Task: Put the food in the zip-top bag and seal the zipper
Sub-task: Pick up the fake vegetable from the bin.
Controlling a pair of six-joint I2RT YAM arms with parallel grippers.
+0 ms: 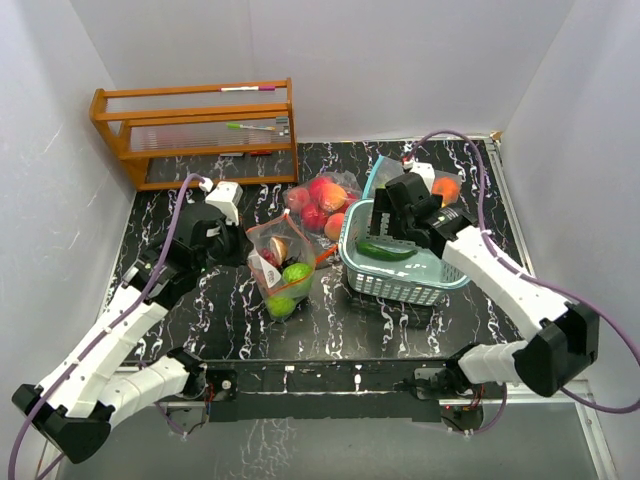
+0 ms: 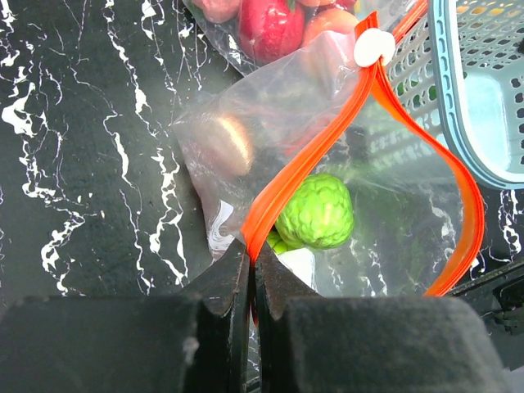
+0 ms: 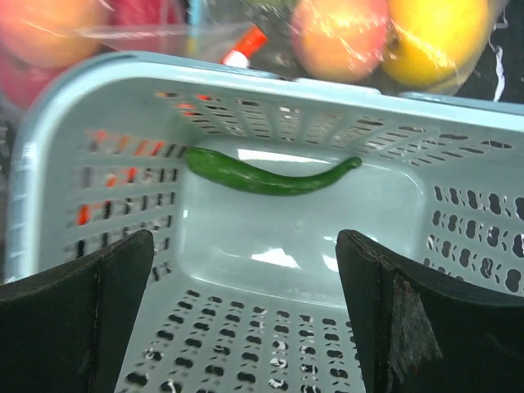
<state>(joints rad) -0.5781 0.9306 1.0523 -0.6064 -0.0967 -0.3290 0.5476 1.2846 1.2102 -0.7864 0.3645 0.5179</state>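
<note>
The fingers of my right gripper will next go down into the teal basket and close on the middle of the long green vegetable [image 1: 386, 252] [image 3: 274, 182].
A clear zip-top bag [image 1: 280, 268] with an orange zipper [image 2: 327, 155] and a white slider [image 2: 374, 47] lies mid-table with its mouth open. Inside it are a bumpy green fruit [image 2: 315, 211], a smaller green one [image 1: 281, 305] and a peach-coloured piece [image 2: 225, 143]. My left gripper [image 2: 252, 254] is shut on the bag's orange zipper edge at its near corner; it also shows in the top view [image 1: 240, 245]. My right gripper [image 3: 244, 246] is open and empty above the teal basket [image 3: 458, 172]. A long green vegetable [image 3: 270, 176] lies in the basket at its far wall.
A second clear bag [image 1: 322, 205] of red and peach fruits lies behind the first. More bagged fruit, orange and yellow [image 1: 445, 188], sits behind the basket [image 1: 440, 280]. A wooden rack [image 1: 200, 130] stands at the back left. White walls enclose the table.
</note>
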